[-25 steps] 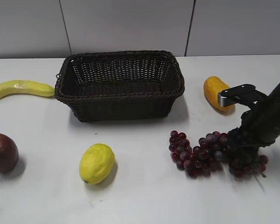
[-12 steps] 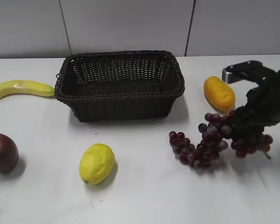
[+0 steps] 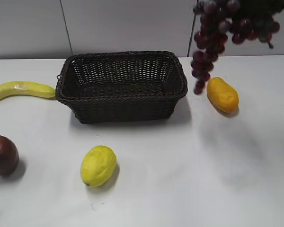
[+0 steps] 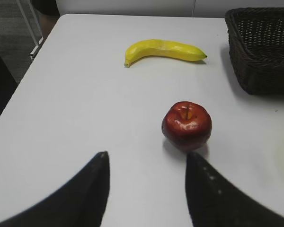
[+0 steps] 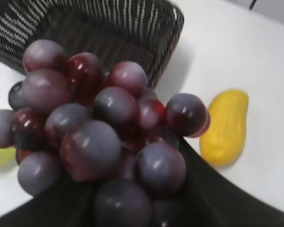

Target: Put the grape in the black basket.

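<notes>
My right gripper will let go of the grape in the middle of the black basket [image 3: 130,74] [image 5: 94,24], up against the basket's back side.
The grape [image 3: 213,33] hangs in the air at the top right of the exterior view, its lower end dangling just right of the black basket [image 3: 121,84]. My right gripper is mostly above that frame's top edge, only its fingers in sight there. In the right wrist view it [image 5: 132,189] is shut on the grape [image 5: 94,123], which fills the frame, with the black basket [image 5: 132,28] below and behind. My left gripper [image 4: 146,163] is open and empty over the table, near a red apple [image 4: 187,124]; the basket's corner [image 4: 262,47] shows at the upper right.
A yellow lemon [image 3: 98,165] lies in front of the basket. An orange-yellow mango [image 3: 222,94] lies to its right, under the hanging grape. A banana [image 3: 19,90] and a red apple [image 3: 2,155] lie at the left.
My right gripper has lifted the grape off the table, up and toward the basket's right side. The gripper has risen to the top edge of the exterior view.
</notes>
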Motion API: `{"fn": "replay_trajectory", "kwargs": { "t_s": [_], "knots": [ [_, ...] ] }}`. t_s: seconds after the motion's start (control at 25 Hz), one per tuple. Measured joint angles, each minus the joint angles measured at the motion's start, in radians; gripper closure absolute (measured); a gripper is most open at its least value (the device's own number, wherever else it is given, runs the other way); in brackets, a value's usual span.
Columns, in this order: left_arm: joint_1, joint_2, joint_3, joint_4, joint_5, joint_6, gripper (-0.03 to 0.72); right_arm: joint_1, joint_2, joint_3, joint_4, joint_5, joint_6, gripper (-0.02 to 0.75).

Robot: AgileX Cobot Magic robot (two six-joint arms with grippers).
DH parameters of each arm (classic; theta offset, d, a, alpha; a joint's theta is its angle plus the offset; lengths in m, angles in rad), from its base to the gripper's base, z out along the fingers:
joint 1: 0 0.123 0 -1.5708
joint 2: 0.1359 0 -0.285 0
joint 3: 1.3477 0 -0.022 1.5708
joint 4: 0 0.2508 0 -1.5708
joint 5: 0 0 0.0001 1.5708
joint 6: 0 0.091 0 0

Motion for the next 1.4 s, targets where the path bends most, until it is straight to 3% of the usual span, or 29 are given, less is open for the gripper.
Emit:
{"fn": "replay_trajectory", "kwargs": {
  "t_s": [0.28, 0.6, 0.92, 1.32, 1.4],
  "knots": [
    [0.0, 0.0, 0.0, 0.0, 0.0, 0.0, 0.199, 0.021, 0.044, -0.179, 0.073, -0.013, -0.002, 0.457],
    [0.0, 0.0, 0.0, 0.0, 0.0, 0.0, 0.199, 0.18, 0.251, -0.286, 0.033, -0.141, -0.003, 0.458],
    [0.0, 0.0, 0.0, 0.0, 0.0, 0.0, 0.199, 0.266, 0.515, -0.302, 0.02, -0.311, -0.049, 0.458],
    [0.0, 0.0, 0.0, 0.0, 0.0, 0.0, 0.199, 0.279, 0.71, -0.302, 0.019, -0.397, -0.05, 0.458],
    [0.0, 0.0, 0.0, 0.0, 0.0, 0.0, 0.199, 0.279, 0.714, -0.302, 0.02, -0.4, -0.05, 0.363]
  ]
}}
